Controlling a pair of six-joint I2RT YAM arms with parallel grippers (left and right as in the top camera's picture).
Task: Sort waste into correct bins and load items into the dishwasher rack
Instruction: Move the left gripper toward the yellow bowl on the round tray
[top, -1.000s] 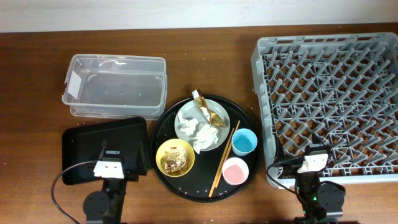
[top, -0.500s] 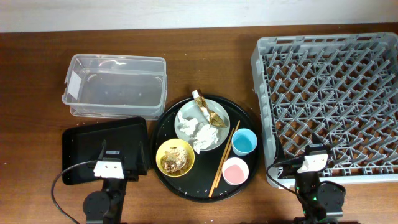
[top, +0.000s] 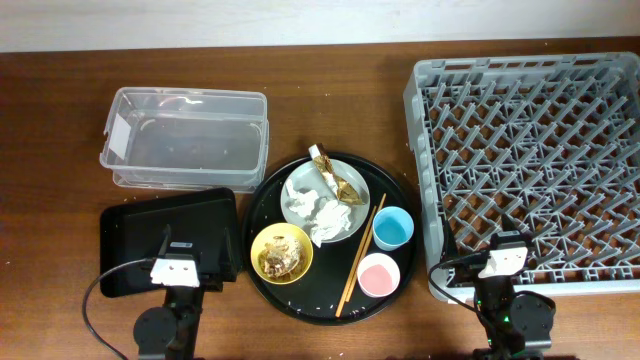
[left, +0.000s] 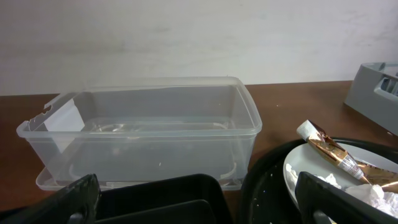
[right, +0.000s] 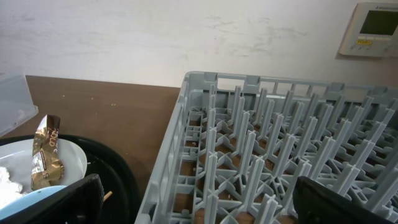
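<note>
The yellow bowl's rim (top: 310, 259) on the side facing the chopsticks is the next thing my left gripper will take hold of.
A pale grey plate (top: 300, 186) on the round black tray holds white tissues (top: 322, 216) and gold foil wrappers (top: 338, 178); both also show in the left wrist view (left: 336, 155). A yellow bowl (top: 281, 252) holds food scraps. A blue cup (top: 393, 228), a pink cup (top: 378, 274) and chopsticks (top: 360, 254) lie on the tray. The clear tub (top: 185, 138) and the black rectangular tray (top: 165, 238) are at the left. The grey rack (top: 530, 160) is at the right. My left gripper (left: 199, 208) is open over the black rectangular tray. My right gripper (right: 199, 205) is open at the rack's near left corner.
The large round black tray (top: 268, 190) sits mid-table between the bins and the rack. A wall runs behind the table, with a white control panel (right: 376, 28) in the right wrist view. Cables trail from both arms' wrists at the front edge.
</note>
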